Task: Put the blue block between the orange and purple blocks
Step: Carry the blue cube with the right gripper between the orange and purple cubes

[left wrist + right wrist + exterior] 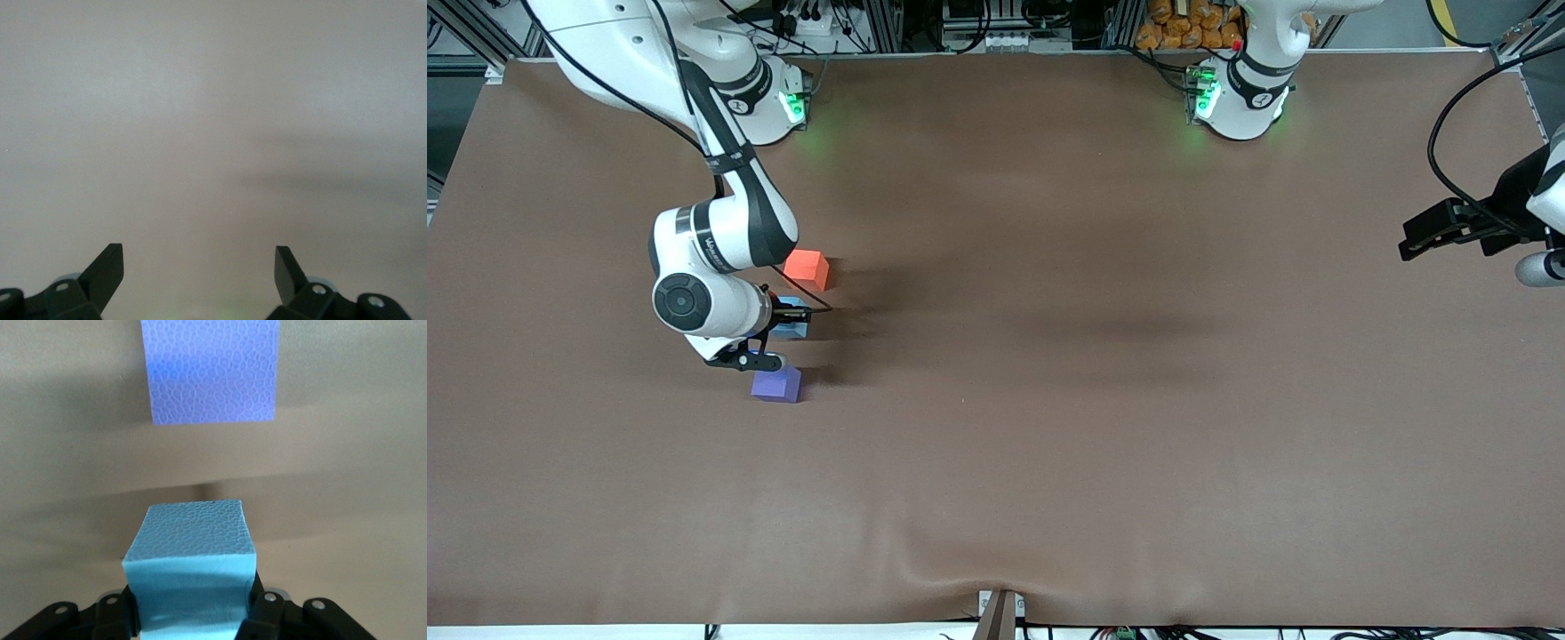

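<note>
Next, I set the blue block down with my right gripper on the mat midway (794,324) (208,523) between the orange block and the purple block. The blue block is now held low over the table.
My right gripper (787,320) is shut on the blue block (791,328), low over the table between the orange block (807,268) and the purple block (777,384). In the right wrist view the blue block (190,577) sits squeezed between my fingers, with the purple block (211,370) lying apart from it on the table. The orange block is farther from the front camera than the blue block and the purple block is nearer. My left gripper (199,273) is open and empty, held in the air at the left arm's end of the table (1476,227).
The brown table mat (1049,400) is bare apart from the three blocks. Cables and equipment line the edge by the robot bases. A small bracket (1000,613) sits at the table edge nearest the front camera.
</note>
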